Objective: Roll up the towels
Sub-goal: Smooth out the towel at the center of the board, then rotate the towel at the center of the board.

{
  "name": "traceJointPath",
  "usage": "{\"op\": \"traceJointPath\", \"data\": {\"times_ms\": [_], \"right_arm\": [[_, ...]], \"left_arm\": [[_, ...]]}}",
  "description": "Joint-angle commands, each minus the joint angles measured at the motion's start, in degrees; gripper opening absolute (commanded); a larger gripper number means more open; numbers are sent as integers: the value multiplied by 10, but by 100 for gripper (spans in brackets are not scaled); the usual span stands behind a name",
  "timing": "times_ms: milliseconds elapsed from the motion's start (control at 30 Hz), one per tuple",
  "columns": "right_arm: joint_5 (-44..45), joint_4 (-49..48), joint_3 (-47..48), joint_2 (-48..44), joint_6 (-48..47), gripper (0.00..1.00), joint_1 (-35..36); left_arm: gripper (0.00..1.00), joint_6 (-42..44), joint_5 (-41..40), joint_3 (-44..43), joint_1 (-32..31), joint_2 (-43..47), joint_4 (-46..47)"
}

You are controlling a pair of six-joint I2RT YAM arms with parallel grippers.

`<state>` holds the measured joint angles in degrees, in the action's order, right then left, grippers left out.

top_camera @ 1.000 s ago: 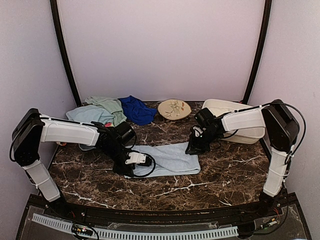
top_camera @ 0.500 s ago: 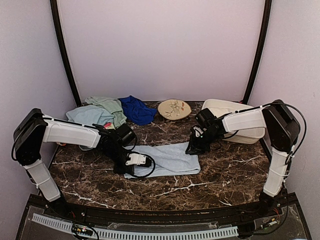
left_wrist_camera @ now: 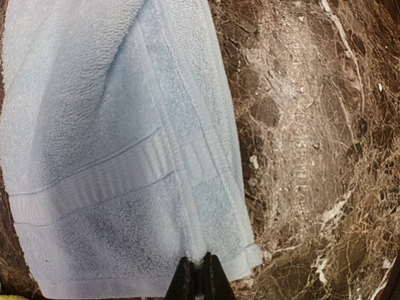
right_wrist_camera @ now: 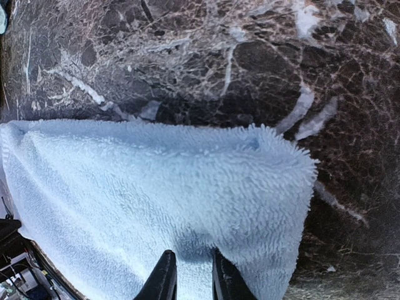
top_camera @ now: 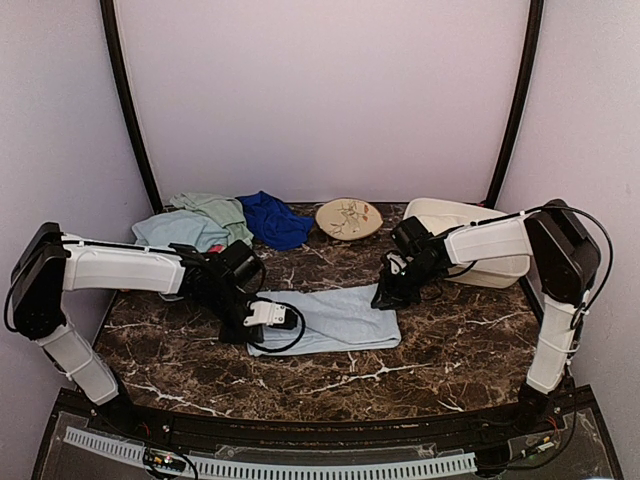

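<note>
I can see the edge of the towel's upper layer lies short of its near edge, so I need to lay it flush with my left gripper, then take the towel's corner (left_wrist_camera: 251, 255) and turn the towel.
A light blue towel (top_camera: 340, 318) lies flat on the dark marble table, folded lengthwise. My left gripper (top_camera: 238, 332) is at its left end. In the left wrist view the black fingers (left_wrist_camera: 185, 281) pinch the near edge of the towel (left_wrist_camera: 112, 137). My right gripper (top_camera: 385, 297) is at the towel's far right corner. In the right wrist view its fingers (right_wrist_camera: 164, 281) are nearly together, with the fluffy towel (right_wrist_camera: 156, 187) bunched between them. More towels lie heaped at the back left: light blue (top_camera: 178, 230), pale green (top_camera: 215, 210) and royal blue (top_camera: 272, 220).
A round beige patterned plate (top_camera: 348, 217) sits at the back centre. A white plastic tub (top_camera: 470, 250) stands at the back right, behind my right arm. Bare marble (top_camera: 450, 345) lies in front of and to the right of the towel.
My left arm has drawn back to the left and slightly away, taking the towel's left end with it. The right arm has not moved.
</note>
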<state>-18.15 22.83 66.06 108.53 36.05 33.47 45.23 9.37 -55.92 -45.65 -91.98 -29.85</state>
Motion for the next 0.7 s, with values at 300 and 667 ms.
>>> {"op": "traceJointPath", "data": {"times_ms": [300, 667], "right_arm": [[56, 61, -13, 14, -14, 21, -7], [56, 63, -17, 8, -16, 21, -7]], "left_arm": [[7, 32, -31, 70, -1, 55, -26], [64, 19, -18, 26, -1, 74, -49]]}}
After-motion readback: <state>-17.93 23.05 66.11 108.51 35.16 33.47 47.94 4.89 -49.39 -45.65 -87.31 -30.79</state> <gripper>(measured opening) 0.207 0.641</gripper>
